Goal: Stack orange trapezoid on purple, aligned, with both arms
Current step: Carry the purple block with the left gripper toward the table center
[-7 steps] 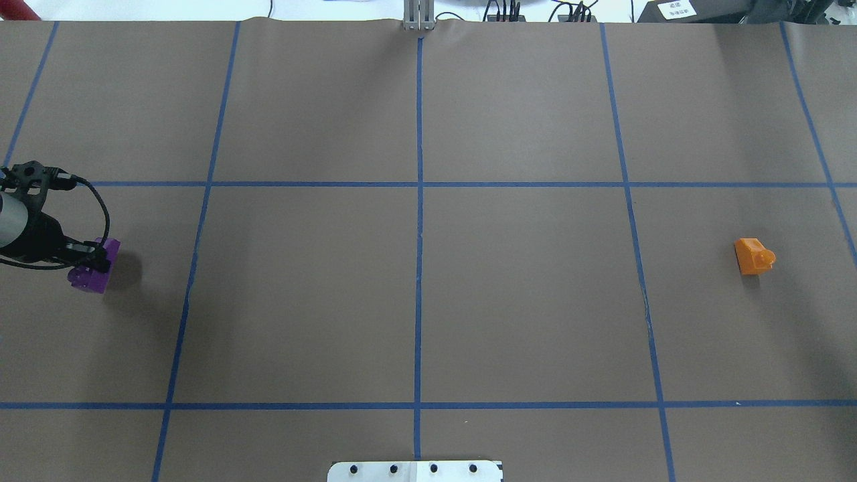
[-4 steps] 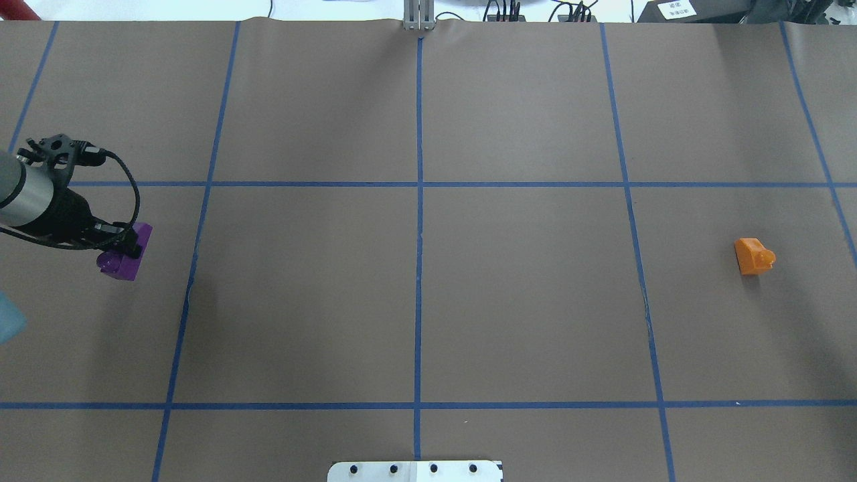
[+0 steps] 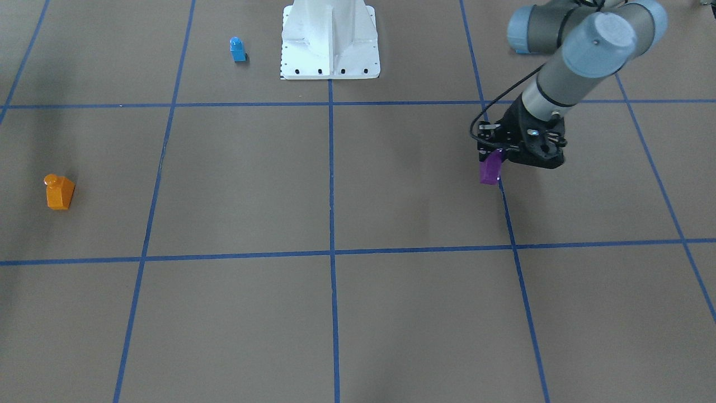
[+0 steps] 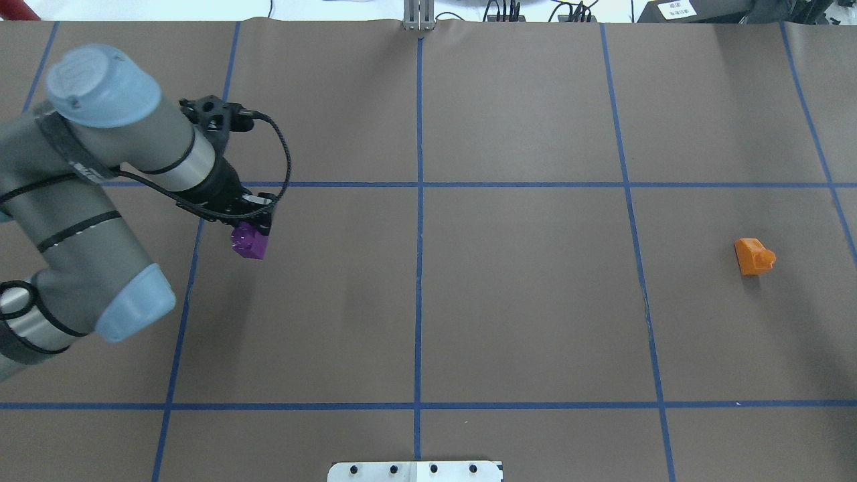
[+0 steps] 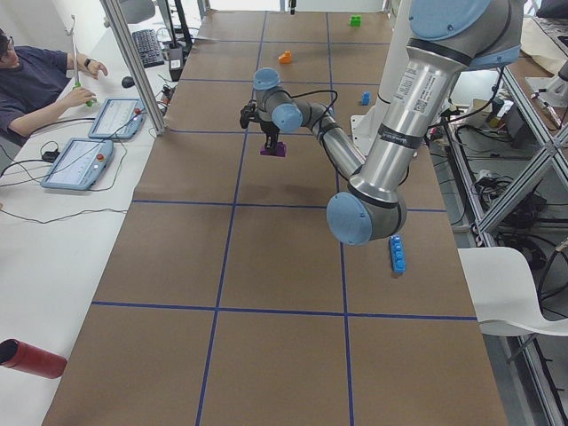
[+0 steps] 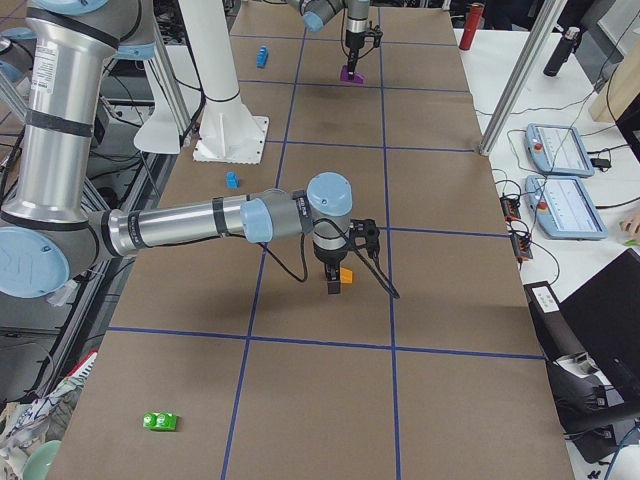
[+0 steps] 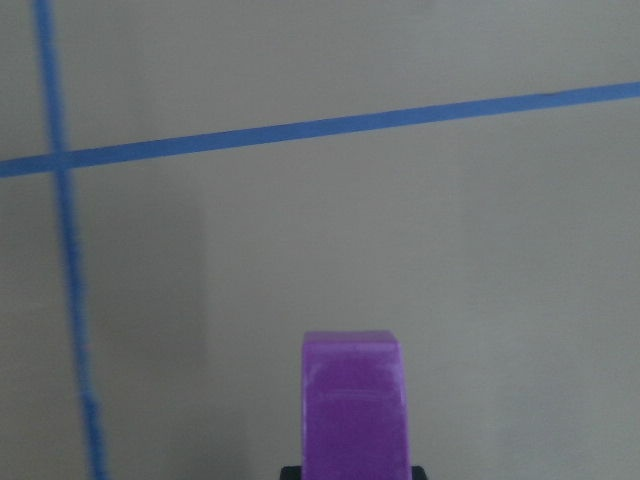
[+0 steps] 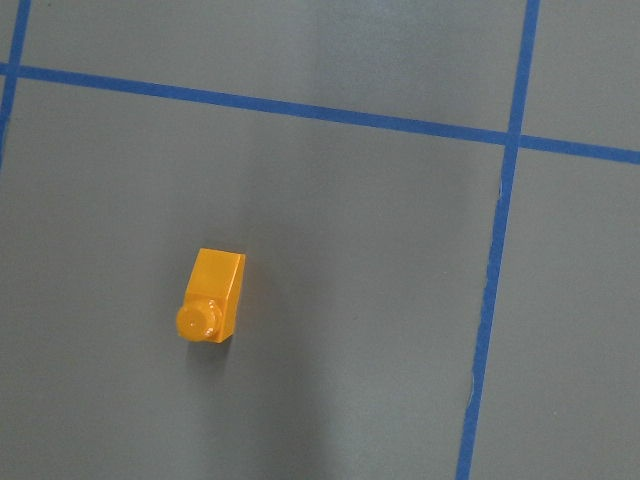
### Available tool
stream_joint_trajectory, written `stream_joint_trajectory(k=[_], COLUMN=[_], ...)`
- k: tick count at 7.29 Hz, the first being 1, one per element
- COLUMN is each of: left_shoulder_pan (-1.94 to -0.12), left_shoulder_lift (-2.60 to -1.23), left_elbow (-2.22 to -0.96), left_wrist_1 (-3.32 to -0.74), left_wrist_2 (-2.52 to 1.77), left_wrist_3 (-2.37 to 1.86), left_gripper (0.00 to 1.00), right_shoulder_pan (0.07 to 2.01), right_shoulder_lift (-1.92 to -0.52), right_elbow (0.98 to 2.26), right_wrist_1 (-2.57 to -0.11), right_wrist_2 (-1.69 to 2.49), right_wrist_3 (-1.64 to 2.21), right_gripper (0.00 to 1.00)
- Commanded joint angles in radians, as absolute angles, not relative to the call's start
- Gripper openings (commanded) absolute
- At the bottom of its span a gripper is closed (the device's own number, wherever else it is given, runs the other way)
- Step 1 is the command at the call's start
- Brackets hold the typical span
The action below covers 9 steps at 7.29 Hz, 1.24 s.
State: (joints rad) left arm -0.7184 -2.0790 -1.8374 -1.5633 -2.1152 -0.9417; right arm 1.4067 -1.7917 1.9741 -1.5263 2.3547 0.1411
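Next, my left gripper lets go of the purple block on the centre tape line, about midway (image 3: 330, 194) between its crossings.
The purple block (image 4: 249, 244) hangs in my left gripper (image 4: 253, 234), which is shut on it just above the table, right of the left tape line. It also shows in the front view (image 3: 491, 168), the exterior left view (image 5: 272, 148) and the left wrist view (image 7: 352, 400). The orange trapezoid (image 4: 754, 256) stands upright at the far right, stud pointing up; the right wrist view shows it from above (image 8: 212, 297). My right gripper (image 6: 335, 280) shows only in the exterior right view, by the orange block (image 6: 344, 274); I cannot tell whether it is open.
A small blue block (image 3: 238, 49) stands beside the white robot base (image 3: 330, 39). A long blue brick (image 5: 397, 254) lies near the table's left side. A green block (image 6: 159, 421) lies at the right end. An operator sits at a side desk with tablets.
My left arm has carried the purple block rightward, from the table's left edge to past the left tape line. The orange trapezoid has not moved.
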Motion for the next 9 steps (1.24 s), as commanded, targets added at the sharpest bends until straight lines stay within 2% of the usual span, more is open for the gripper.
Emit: stream_joint_trajectory(k=[1,4,7,9], left_shoulder_pan=[-0.62,-0.545,-0.517,-0.508], left_shoulder_lift=[-2.311,-2.503,-2.503,-2.503], left_elbow=[-1.647,-1.41,-1.312,-1.312], left_wrist_1=[-1.557,-1.568,-1.663,-1.663], left_wrist_2=[-2.048,-1.976,-1.97,-1.971], left_wrist_3=[-1.104,-1.196,-1.192,-1.186], left_gripper=[0.0,0.0,0.0,0.0], right_shoulder_pan=[1.408,1.407,1.407,1.407], right_shoulder_lift=[-1.792,-1.79,-1.792,-1.79], right_elbow=[1.973,1.971,1.971,1.971], right_wrist_1=[-1.526,-1.526,-1.526,-1.526], right_wrist_2=[2.355,2.353,2.353,2.352], right_wrist_3=[0.14,0.141,0.14,0.14], right_gripper=[1.0,1.0,1.0,1.0])
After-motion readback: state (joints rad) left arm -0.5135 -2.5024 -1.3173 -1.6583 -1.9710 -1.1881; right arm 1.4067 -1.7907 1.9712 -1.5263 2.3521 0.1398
